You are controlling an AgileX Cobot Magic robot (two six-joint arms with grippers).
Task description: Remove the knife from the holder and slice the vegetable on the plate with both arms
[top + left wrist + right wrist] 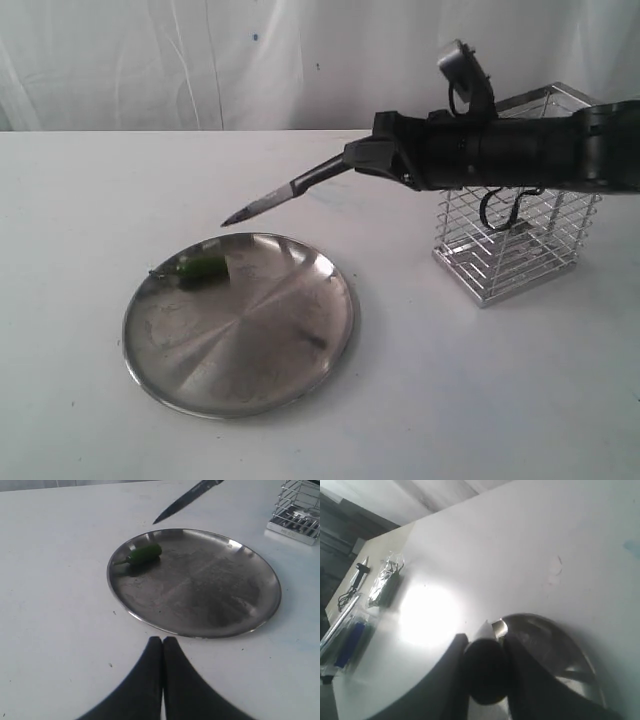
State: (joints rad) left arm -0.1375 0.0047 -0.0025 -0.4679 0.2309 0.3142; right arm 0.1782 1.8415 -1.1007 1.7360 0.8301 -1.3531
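My right hand needs to lay the knife across the middle of the steel plate (250, 321), handle toward the wire holder. The knife now hangs slanted above the plate.
My right gripper (365, 157) is shut on the knife (285, 193), which hangs slanted in the air with its tip just beyond the plate's far rim. The round steel plate (250, 340) lies on the white table. The green vegetable (200, 268) rests on it near its far left rim. In the right wrist view the gripper (485, 641) clamps the round dark handle (486, 672) above the plate (545, 635). In the left wrist view my left gripper (163, 641) is shut and empty, just off the plate (210, 590), with the vegetable (144, 554) and knife (187, 500) beyond. The left gripper is outside the exterior view.
The chrome wire holder (520, 215) stands on the table behind the right arm, right of the plate, and shows in a corner of the left wrist view (297, 510). Bagged items (385, 582) lie at a far table edge. A white curtain hangs behind.
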